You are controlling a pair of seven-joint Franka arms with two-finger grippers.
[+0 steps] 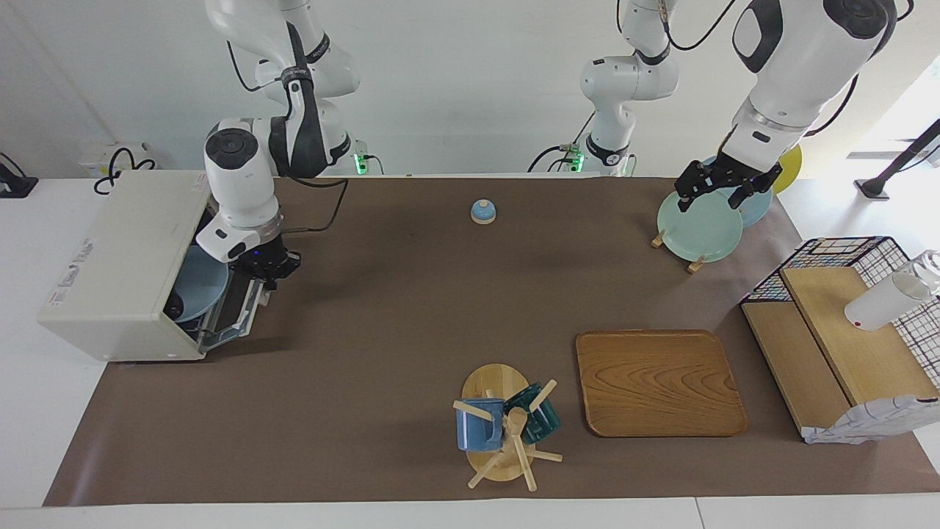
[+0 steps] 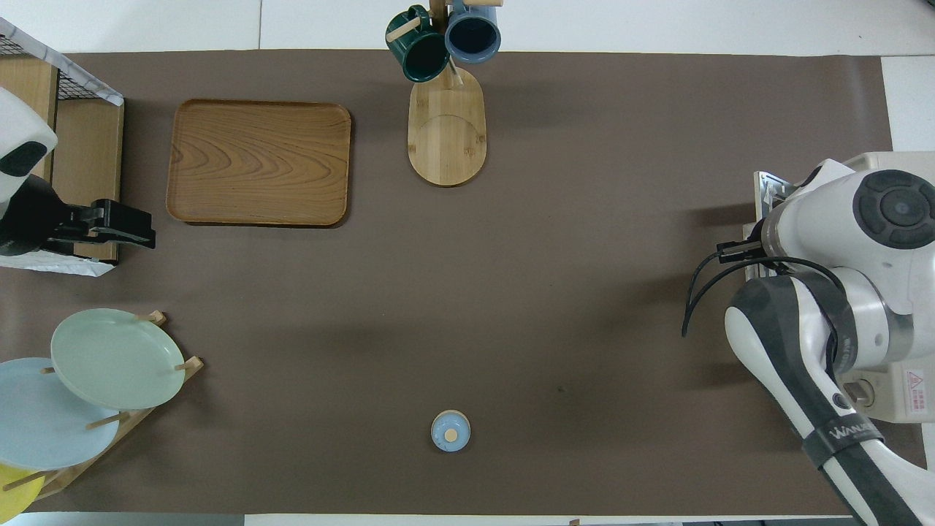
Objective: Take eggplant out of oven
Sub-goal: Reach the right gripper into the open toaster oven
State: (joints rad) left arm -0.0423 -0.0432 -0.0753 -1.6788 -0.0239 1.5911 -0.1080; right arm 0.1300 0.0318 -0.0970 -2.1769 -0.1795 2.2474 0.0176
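Note:
The robot's right gripper needs to release the oven door's handle low over the brown table (image 2: pixel 716 276) in front of the oven.
The cream-white oven (image 1: pixel 121 257) stands at the right arm's end of the table, and its door (image 1: pixel 233 312) is only partly open. My right gripper (image 1: pixel 266 275) is shut on the door's handle at the door's outer edge. Inside the oven a light blue plate (image 1: pixel 198 286) shows. A small dark shape lies at the plate's lower edge, but I cannot tell whether it is the eggplant. In the overhead view the right arm's wrist (image 2: pixel 869 219) covers the gripper and most of the oven (image 2: pixel 902 398). My left gripper (image 1: pixel 716 195) waits, open, above the left arm's end of the table (image 1: pixel 698 226).
A blue bell (image 1: pixel 482 211) sits mid-table near the robots. A wooden tray (image 1: pixel 659 382) and a mug tree (image 1: pixel 507 430) with two mugs lie farther out. A plate rack and a wire-and-wood shelf (image 1: pixel 844 338) stand at the left arm's end.

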